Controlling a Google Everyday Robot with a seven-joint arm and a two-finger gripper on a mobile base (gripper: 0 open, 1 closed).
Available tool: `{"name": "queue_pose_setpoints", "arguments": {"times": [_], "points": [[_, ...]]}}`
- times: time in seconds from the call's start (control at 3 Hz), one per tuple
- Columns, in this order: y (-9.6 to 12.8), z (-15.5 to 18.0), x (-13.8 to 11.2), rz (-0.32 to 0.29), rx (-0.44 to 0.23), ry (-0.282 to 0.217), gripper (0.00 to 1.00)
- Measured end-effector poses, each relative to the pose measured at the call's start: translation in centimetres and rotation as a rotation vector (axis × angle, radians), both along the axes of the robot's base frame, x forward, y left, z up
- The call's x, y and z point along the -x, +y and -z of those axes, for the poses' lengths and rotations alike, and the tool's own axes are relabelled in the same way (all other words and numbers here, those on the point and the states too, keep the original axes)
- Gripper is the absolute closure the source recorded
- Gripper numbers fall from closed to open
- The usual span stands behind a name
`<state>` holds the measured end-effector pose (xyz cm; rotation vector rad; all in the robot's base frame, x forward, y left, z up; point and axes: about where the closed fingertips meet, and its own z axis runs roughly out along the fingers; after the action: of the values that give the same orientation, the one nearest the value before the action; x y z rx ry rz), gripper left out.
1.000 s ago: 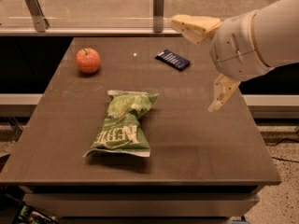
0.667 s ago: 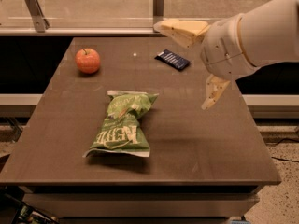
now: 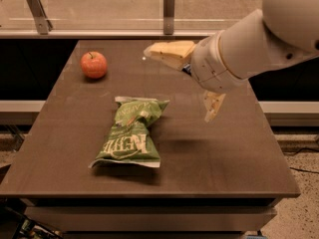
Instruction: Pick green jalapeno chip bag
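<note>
I need to close my gripper on the back end [image 3: 140,109] of the green jalapeno chip bag, which is the end that sits nearer the red apple.
The green jalapeno chip bag [image 3: 130,133] lies flat near the middle of the brown table [image 3: 234,158], its white lettering facing up and its pale sealed ends to the front and back. My gripper [image 3: 177,86] hangs above the table to the right of the bag and a little behind it. It is open and empty. One cream finger [image 3: 169,53] points left and the other [image 3: 212,106] points down. The white arm reaches in from the upper right.
A red apple [image 3: 93,64] sits at the table's back left. A glass barrier with metal posts [image 3: 169,4] runs behind the table. My arm hides the small dark blue packet almost fully.
My arm and gripper have moved left towards the bag and now cover the dark blue packet. The bag and the apple have not moved.
</note>
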<state>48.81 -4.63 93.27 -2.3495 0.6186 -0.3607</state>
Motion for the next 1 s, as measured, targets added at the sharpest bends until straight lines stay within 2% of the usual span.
{"name": "queue_pose_setpoints", "arguments": {"times": [0.33,0.67,1.0], "points": [[0.5,1.9,-0.1,-0.013,0.123,0.021,0.0],[1.1,2.8,0.0,-0.032,0.212,0.028,0.0],[2.6,3.0,0.7,-0.073,0.269,0.017,0.0]]}}
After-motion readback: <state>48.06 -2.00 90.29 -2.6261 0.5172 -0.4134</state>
